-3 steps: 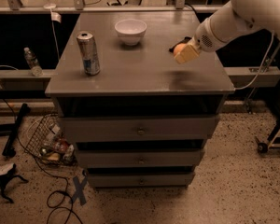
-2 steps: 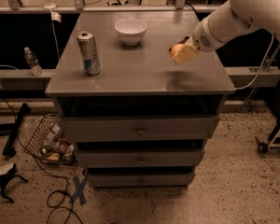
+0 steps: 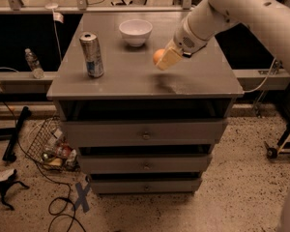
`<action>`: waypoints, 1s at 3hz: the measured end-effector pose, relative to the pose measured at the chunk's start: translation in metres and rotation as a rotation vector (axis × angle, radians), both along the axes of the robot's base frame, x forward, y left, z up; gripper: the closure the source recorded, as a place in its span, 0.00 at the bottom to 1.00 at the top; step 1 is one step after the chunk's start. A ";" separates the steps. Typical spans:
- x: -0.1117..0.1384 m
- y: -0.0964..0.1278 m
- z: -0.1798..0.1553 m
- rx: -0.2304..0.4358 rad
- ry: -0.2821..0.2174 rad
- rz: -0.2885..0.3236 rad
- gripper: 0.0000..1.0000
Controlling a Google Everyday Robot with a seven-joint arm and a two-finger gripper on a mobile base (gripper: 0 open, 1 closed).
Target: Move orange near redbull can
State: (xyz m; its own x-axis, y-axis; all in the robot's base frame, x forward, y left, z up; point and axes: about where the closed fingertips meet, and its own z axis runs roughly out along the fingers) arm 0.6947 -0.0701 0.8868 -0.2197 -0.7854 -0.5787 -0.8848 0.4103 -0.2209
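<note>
My gripper should release the orange on the top of the grey cabinet, next to the redbull can [image 3: 117, 69], on the side that faces my arm.
The orange [image 3: 157, 56] is held in my gripper [image 3: 163, 59], lifted above the middle of the grey cabinet top [image 3: 135, 76]. Only its left side shows past the pale finger [image 3: 169, 58]. The redbull can [image 3: 92, 54], slim, silver and blue, stands upright on the left part of the top, well to the left of the gripper. My white arm [image 3: 232, 8] reaches in from the upper right.
A white bowl [image 3: 135, 32] sits at the back middle of the top. A clear water bottle [image 3: 34, 64] stands on a ledge to the left. A wire basket [image 3: 50, 146] and cables lie on the floor at the left. Drawers are below.
My gripper has carried the orange left, from the right part of the top towards its middle, closer to the can.
</note>
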 end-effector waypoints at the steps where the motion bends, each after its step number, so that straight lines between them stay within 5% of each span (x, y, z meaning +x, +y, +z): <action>1: -0.003 0.051 -0.004 -0.019 0.016 0.153 1.00; 3: -0.006 0.107 -0.017 -0.025 0.060 0.322 1.00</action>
